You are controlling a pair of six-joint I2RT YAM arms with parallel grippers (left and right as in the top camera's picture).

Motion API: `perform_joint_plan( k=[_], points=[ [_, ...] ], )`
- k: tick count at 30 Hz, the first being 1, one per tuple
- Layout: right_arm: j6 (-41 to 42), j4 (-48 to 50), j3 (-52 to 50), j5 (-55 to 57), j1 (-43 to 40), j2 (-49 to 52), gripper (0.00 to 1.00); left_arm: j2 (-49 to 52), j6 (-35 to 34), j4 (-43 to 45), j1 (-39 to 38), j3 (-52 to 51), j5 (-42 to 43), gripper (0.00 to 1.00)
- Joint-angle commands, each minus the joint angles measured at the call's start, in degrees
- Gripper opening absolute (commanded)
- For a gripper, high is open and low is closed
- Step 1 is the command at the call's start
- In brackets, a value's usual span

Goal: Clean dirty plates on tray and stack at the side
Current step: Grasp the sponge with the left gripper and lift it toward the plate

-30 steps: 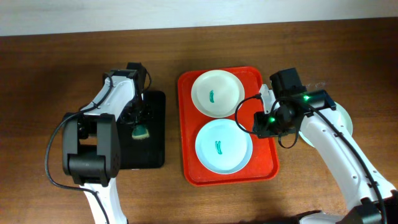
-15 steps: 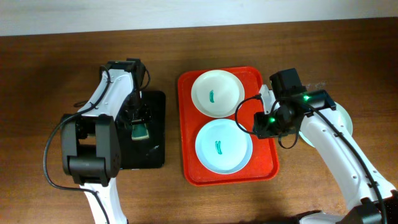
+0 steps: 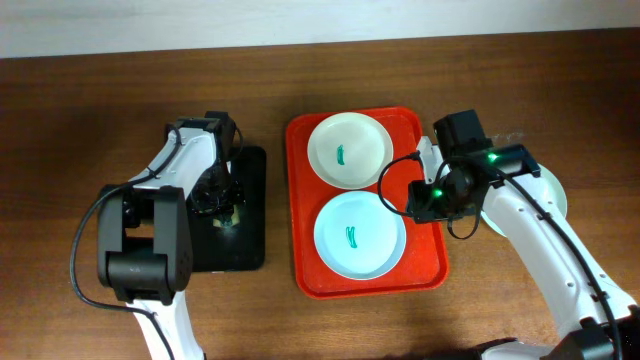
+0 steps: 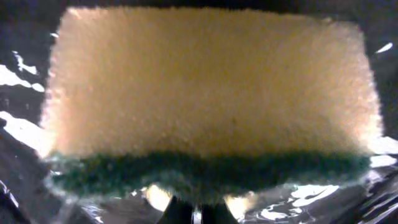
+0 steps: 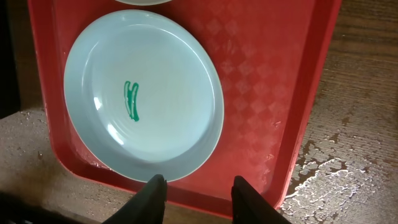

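The sponge sits far up the left gripper's fingers, so the robot should open them and take the sponge nearer the fingertips (image 3: pixel 228 217) before it wipes the blue plate.
The red tray (image 3: pixel 425 265) holds two plates: a white one (image 3: pixel 348 150) at the back and a pale blue one (image 3: pixel 359 235) at the front, each with a green smear. A pale mint plate (image 3: pixel 556 196) lies on the table right of the tray, mostly hidden under my right arm. My right gripper (image 3: pixel 420 197) is open and empty over the tray's right side; in the right wrist view it (image 5: pixel 199 194) hangs above the tray's rim (image 5: pixel 267 93) beside the blue plate (image 5: pixel 143 102). My left gripper (image 3: pixel 222 205) is shut on a yellow-and-green sponge (image 4: pixel 211 93) over the black tray.
The black tray (image 3: pixel 245 250) lies left of the red tray and looks wet. Water spots the wooden table (image 5: pixel 348 162) right of the red tray. My left arm's base stands at the front left.
My left gripper has moved only slightly over the black tray with the sponge, which now fills its wrist view. The right arm and the plates have not moved.
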Motion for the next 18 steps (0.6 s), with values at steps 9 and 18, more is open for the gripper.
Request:
perform_joint_plan(
  k=[9,18],
  points=[
    [0.5,-0.1,0.7,-0.3,0.3,-0.7,0.36,-0.1,1.1,-6.4,0.1,11.6,-5.7,0.7],
    [0.5,-0.1,0.7,-0.3,0.3,-0.7,0.36,0.3,0.2,5.3,0.1,-1.2,-4.1,0.14]
  ],
)
